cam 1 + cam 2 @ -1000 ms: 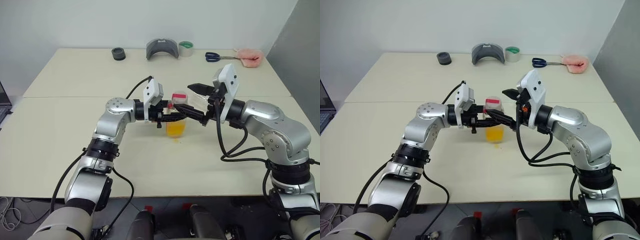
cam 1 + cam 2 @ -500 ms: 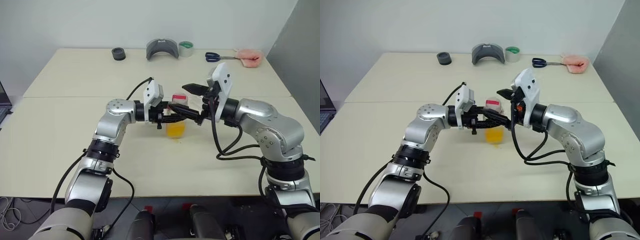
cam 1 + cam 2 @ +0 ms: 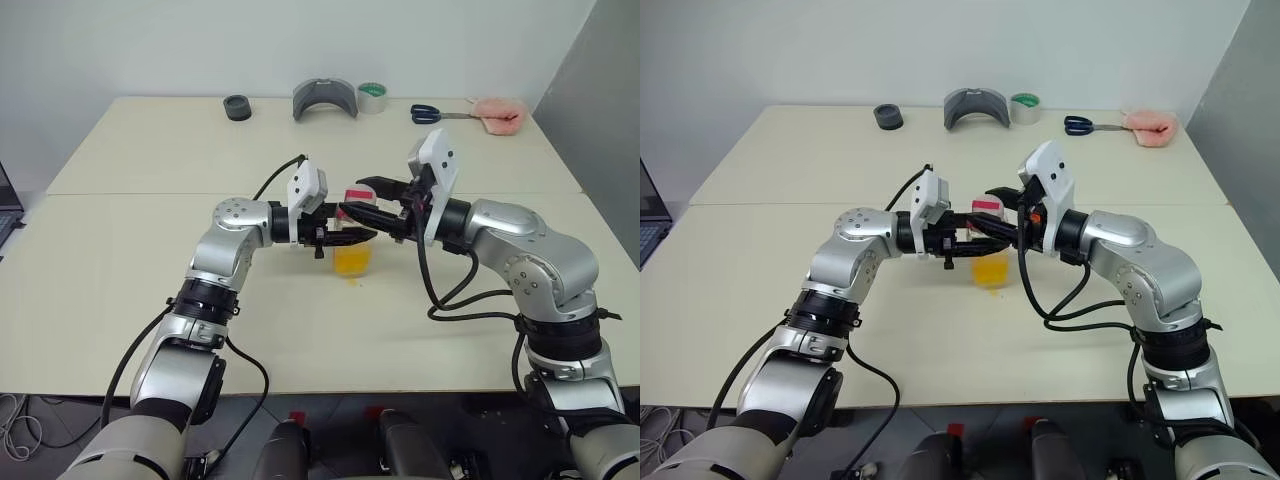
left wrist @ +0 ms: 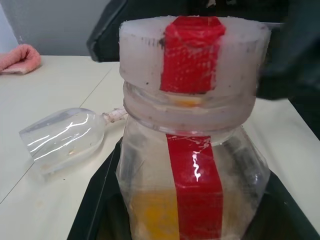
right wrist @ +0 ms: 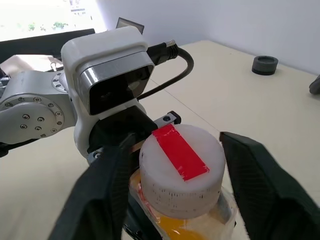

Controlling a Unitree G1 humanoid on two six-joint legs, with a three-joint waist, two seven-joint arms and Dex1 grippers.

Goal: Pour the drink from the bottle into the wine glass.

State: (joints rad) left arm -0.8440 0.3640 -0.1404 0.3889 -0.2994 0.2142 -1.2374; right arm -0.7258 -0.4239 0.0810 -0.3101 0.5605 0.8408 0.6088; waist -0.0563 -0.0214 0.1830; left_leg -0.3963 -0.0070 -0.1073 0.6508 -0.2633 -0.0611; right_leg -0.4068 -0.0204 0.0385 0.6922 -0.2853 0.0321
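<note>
The robot's left gripper needs to release the bottle just this side of the table's seam (image 3: 217, 220), in front of the black roll.
The bottle (image 3: 352, 250) is upright just above the table's middle, with my left gripper (image 3: 345, 237) shut on its body. It is clear, with a red strip (image 4: 194, 180) down its side. The drink (image 3: 352, 260) fills its lower part, orange-yellow. My right gripper (image 5: 175, 165) reaches in from the right, open, its fingers (image 5: 107, 195) on either side of the white cap (image 5: 181, 167) with narrow gaps. The wine glass (image 4: 62, 137) lies on its side on the table behind the bottle.
Along the table's far edge sit a black roll (image 3: 237, 107), a grey curved piece (image 3: 325, 97), a tape roll (image 3: 372, 96), blue scissors (image 3: 430, 113) and a pink cloth (image 3: 498, 112). A laptop's edge (image 3: 5, 205) shows at the far left.
The right gripper's fingers have come in from wide apart to close around the bottle's cap. The left gripper and the bottle have stayed still.
</note>
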